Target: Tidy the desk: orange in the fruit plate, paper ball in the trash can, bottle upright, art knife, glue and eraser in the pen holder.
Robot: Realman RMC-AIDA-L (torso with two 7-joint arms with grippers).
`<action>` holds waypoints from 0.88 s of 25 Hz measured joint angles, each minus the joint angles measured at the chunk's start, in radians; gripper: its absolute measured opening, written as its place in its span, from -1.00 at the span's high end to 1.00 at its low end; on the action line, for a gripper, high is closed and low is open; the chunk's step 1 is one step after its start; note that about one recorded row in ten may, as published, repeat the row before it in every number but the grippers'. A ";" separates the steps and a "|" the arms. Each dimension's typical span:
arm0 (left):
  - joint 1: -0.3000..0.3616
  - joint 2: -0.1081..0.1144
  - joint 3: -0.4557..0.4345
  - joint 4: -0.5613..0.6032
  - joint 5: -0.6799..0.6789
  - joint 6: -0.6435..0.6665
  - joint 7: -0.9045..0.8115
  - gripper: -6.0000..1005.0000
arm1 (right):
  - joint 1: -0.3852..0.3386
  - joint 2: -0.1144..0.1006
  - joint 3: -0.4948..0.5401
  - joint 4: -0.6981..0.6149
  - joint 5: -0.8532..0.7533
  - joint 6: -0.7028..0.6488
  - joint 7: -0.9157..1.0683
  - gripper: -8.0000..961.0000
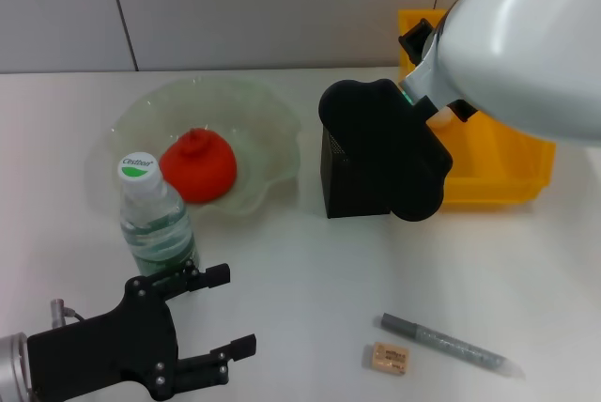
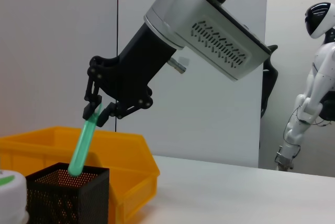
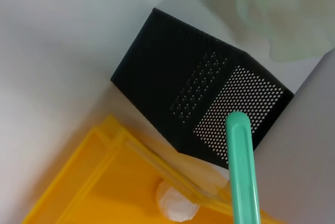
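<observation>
I need to use my right gripper to release the green stick inside the black mesh pen holder [image 1: 373, 128] [image 3: 230, 111], where it will lean toward the yellow bin.
My right gripper [image 2: 99, 111] is shut on a green pen [image 2: 86, 140] and holds it tilted, its lower end just above the mouth of the black mesh pen holder [image 2: 68, 198]. In the head view the right wrist covers most of the holder [image 1: 340, 191]. The pen [image 3: 243, 171] also shows over the holder [image 3: 178, 93] in the right wrist view. The orange [image 1: 199, 165] lies in the glass fruit plate [image 1: 254, 111]. The bottle [image 1: 155, 219] stands upright. A grey art knife [image 1: 446, 344] and an eraser [image 1: 387, 357] lie on the table. My left gripper [image 1: 235, 311] is open beside the bottle.
A yellow bin [image 1: 498, 177] stands to the right of the pen holder, with a white paper ball [image 3: 175, 203] inside it. A white humanoid robot [image 2: 314, 77] stands far off behind the table.
</observation>
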 joint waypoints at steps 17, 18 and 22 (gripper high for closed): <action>0.002 0.000 0.000 0.000 0.000 0.003 0.004 -0.60 | 0.055 0.001 -0.023 -0.088 0.016 0.029 0.016 0.62; 0.002 0.000 0.000 0.000 0.000 0.003 0.004 -0.60 | 0.056 0.001 -0.023 -0.088 0.018 0.030 0.018 0.62; -0.001 0.000 0.000 -0.008 0.000 0.003 0.006 -0.60 | 0.088 0.001 -0.034 -0.123 0.039 0.032 0.034 0.62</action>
